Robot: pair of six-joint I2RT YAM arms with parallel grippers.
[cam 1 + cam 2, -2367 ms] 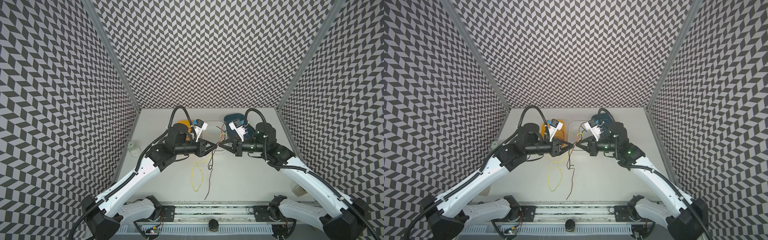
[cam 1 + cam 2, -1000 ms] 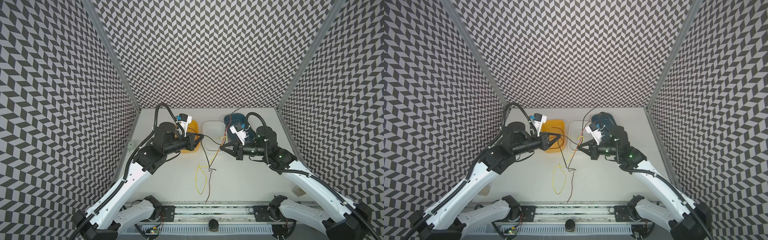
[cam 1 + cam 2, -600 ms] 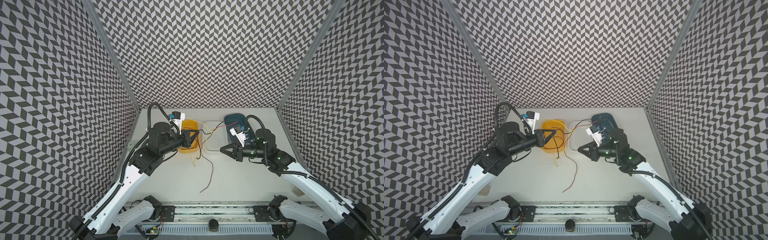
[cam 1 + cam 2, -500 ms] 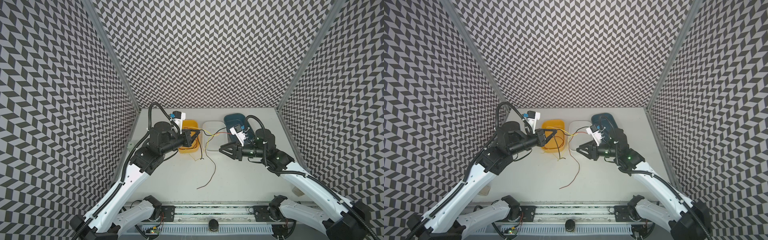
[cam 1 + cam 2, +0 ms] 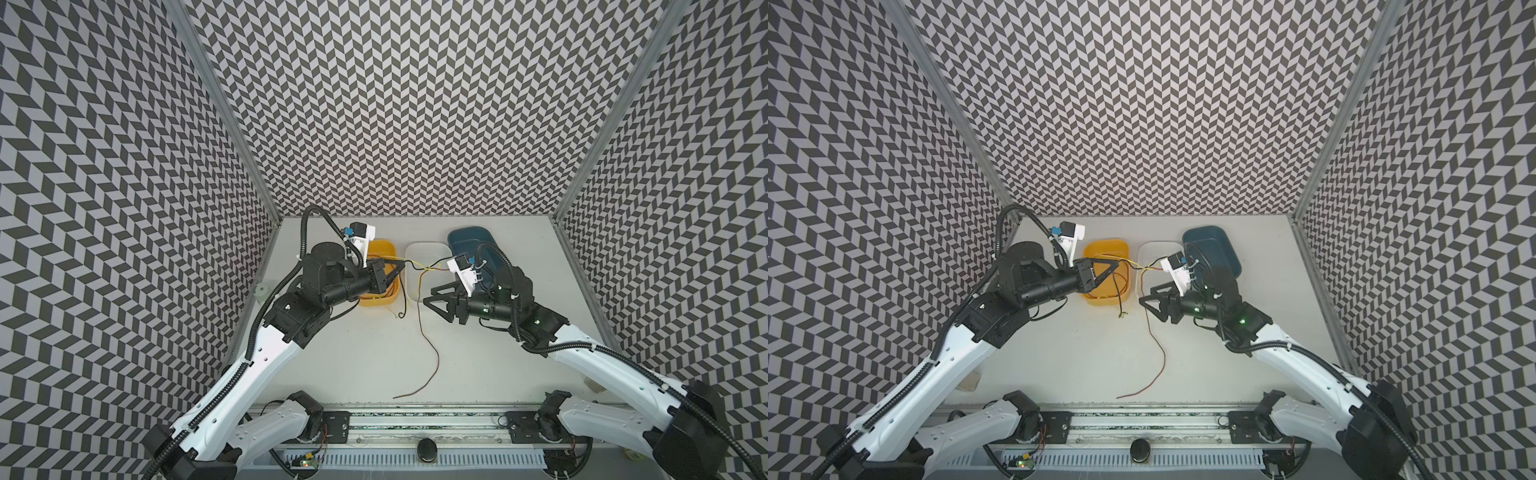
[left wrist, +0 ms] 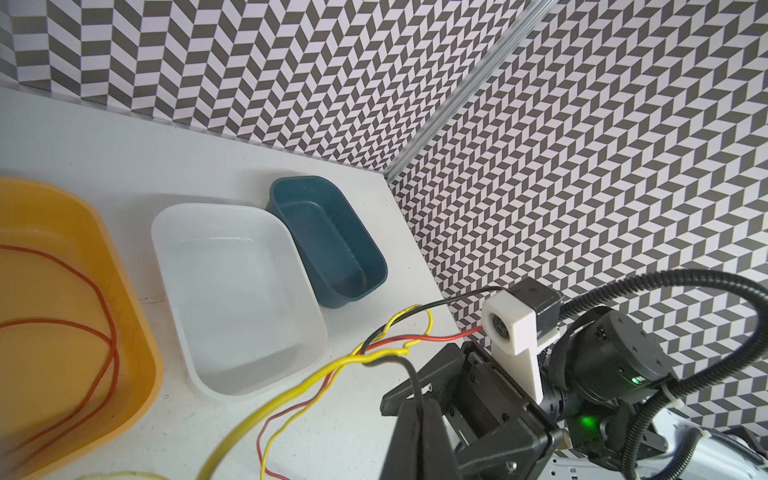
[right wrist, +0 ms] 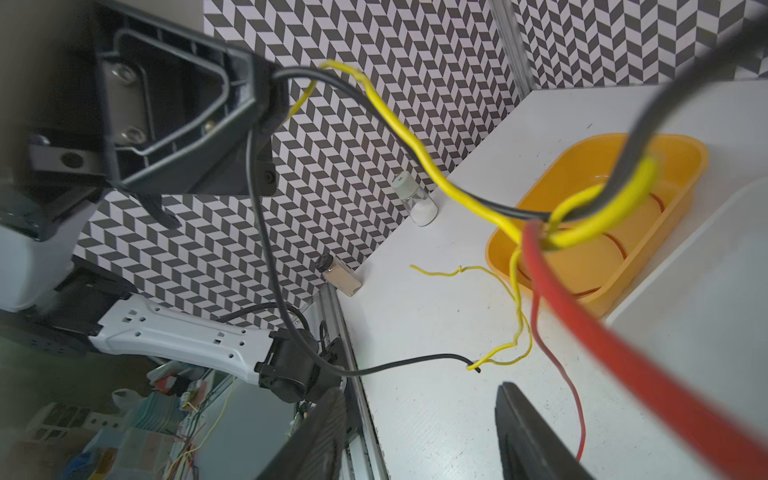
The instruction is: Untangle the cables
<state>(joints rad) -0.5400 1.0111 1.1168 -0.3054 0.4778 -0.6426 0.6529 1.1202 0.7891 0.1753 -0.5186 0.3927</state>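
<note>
My left gripper needs to let go of the black cable above the orange tray.
The cables are thin red, black and yellow wires twisted together in a knot (image 6: 386, 349) hanging in the air between my two arms. My left gripper (image 5: 400, 267) (image 6: 419, 419) is shut on the black cable (image 6: 409, 374), above the orange tray's right edge. From the knot, black and red strands run to the white camera mount (image 6: 511, 328) on my right wrist. The red cable (image 5: 432, 353) hangs down and trails over the table to the front. My right gripper (image 5: 428, 296) (image 7: 419, 436) stands open below the knot, with nothing between its fingers.
An orange tray (image 5: 384, 249) holding a coiled red wire (image 6: 83, 282), a white tray (image 5: 419, 254) and a dark blue tray (image 5: 469, 237) stand in a row at the back. A small white-capped vial (image 7: 415, 199) and a brown vial (image 7: 340, 276) stand by the left wall.
My right gripper has opened and let go of the cables. The left gripper pulled the black cable leftward over the orange tray, and the red cable's loose end shifted slightly to the left.
</note>
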